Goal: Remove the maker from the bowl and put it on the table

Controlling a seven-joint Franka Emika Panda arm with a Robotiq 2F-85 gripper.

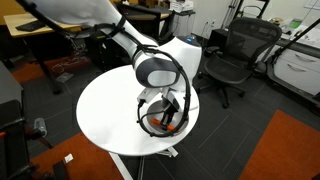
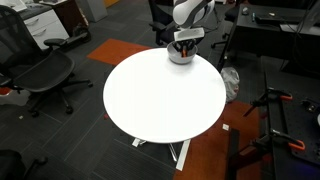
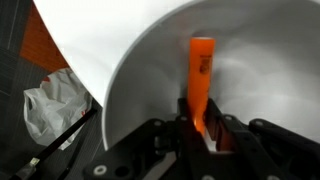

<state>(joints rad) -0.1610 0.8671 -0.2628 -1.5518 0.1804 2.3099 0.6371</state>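
Note:
My gripper has the orange marker just over the bowl's inside now. It will let go of it on the far half of the round white table [image 1: 133, 90], clear of the bowl.
In the wrist view the orange marker [image 3: 201, 75] stands between my gripper's [image 3: 200, 118] two black fingers, which are shut on its lower end. It is just over the inside of the light grey bowl [image 3: 150, 80]. In both exterior views the gripper [image 1: 163, 118] [image 2: 184, 44] reaches straight down into the bowl [image 2: 180, 56] at the edge of the round white table [image 1: 110, 110] [image 2: 160, 95]. A bit of orange shows between the fingers [image 1: 170, 122]. The arm hides most of the bowl in an exterior view.
A crumpled white plastic bag [image 3: 58, 100] lies on the floor beside the table. Black office chairs [image 1: 235, 55] [image 2: 40, 75] stand around it. An orange carpet patch [image 1: 285, 150] and desks [image 2: 270, 30] lie nearby.

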